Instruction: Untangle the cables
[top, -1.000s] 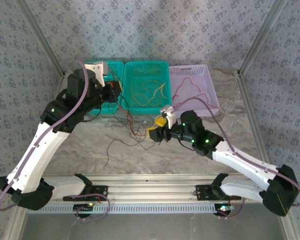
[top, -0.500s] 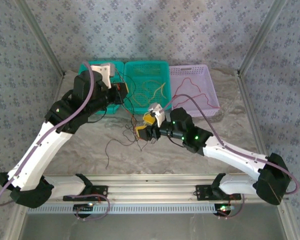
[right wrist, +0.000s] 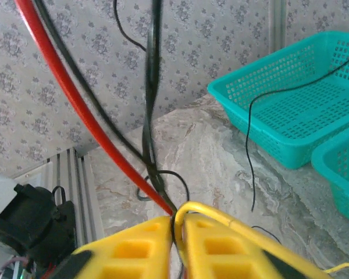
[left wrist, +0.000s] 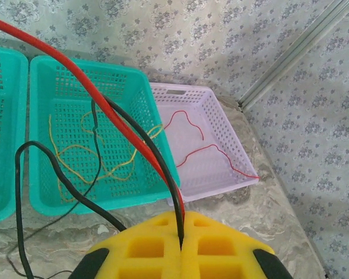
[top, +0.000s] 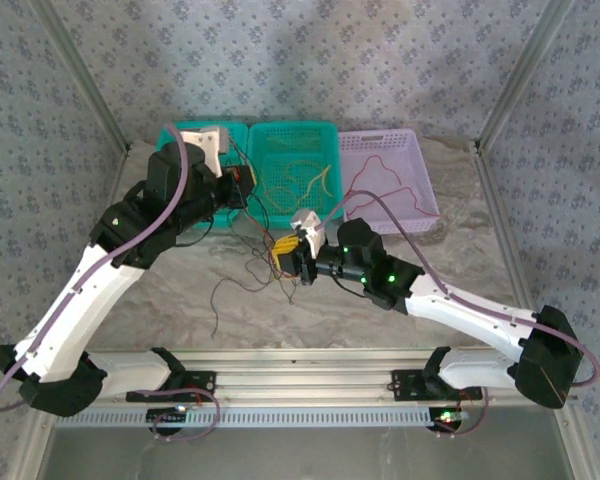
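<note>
My left gripper is holding the red cable, raised in front of the baskets, and will let it go on the bare tabletop (top: 238,329) near the aluminium rail.
The cables are thin red, black and yellow wires tangled on the table (top: 250,275) between my two arms. My left gripper (top: 242,185) is raised in front of the baskets. In the left wrist view its yellow fingers (left wrist: 139,250) are shut on a red cable (left wrist: 75,72) and a black cable (left wrist: 134,125) that run up and away. My right gripper (top: 280,255) is low over the tangle. The right wrist view shows its jaws pressed together on a red cable (right wrist: 75,110), a black cable (right wrist: 151,87) and a looped yellow cable (right wrist: 221,215).
Three baskets stand at the back: a teal one (top: 235,127) behind my left gripper, a middle teal one (top: 295,125) holding yellow strands, and a purple one (top: 385,135) holding a red strand. An aluminium rail (top: 300,365) runs along the near edge.
My right gripper has moved left into the tangle and closed on the cables. My left gripper shifted slightly to the right, still gripping its cables.
</note>
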Robot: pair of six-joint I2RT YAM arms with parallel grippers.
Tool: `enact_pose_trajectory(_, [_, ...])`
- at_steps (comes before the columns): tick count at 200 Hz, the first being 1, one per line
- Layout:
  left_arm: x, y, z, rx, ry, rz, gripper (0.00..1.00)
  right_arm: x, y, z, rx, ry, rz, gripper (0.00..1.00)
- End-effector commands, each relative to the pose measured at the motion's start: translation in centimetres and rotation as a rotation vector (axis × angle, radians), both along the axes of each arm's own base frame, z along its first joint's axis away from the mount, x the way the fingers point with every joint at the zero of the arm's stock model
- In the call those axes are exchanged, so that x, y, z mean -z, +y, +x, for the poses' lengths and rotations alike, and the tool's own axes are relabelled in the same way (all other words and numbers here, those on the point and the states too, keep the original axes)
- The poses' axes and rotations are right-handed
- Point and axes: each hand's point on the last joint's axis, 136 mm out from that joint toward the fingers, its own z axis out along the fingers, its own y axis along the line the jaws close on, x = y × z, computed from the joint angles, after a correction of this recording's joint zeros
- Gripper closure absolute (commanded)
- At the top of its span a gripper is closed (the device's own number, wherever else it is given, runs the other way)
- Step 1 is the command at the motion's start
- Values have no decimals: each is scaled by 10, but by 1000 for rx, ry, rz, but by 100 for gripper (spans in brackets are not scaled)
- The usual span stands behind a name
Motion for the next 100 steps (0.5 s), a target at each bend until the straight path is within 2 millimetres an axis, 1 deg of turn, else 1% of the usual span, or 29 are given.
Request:
enact_pose_trajectory(1, [-16, 10, -8, -18, -55, -24, 100, -16, -9, 4, 44, -42, 16, 96])
enact_pose_trajectory(14, [-19, 18, -10, -36, -67, -5, 100, -16, -18, 6, 74, -49, -8, 100])
enact_pose_trajectory(19, [-20, 22, -11, -45, -75, 7, 100, -17, -22, 6, 87, -56, -18, 100])
enact_pose_trajectory(41, [-26, 42, -17, -90, -109, 68, 100, -18, -51, 7, 173, -85, -44, 100])
enact_pose_trajectory(58, [-29, 56, -22, -120, -129, 118, 100, -16, -79, 10, 259, -91, -64, 100])
enact_pose_trajectory(77, [-28, 71, -25, -156, -143, 181, 100, -20, -120, 15, 404, -97, -81, 100])
enact_pose_trajectory(88, [-26, 80, -25, -181, -147, 220, 100, -21, -141, 14, 473, -75, -76, 100])
enact_pose_trajectory(100, [-23, 88, -26, -205, -150, 257, 100, -28, -164, 12, 541, -74, -62, 100])
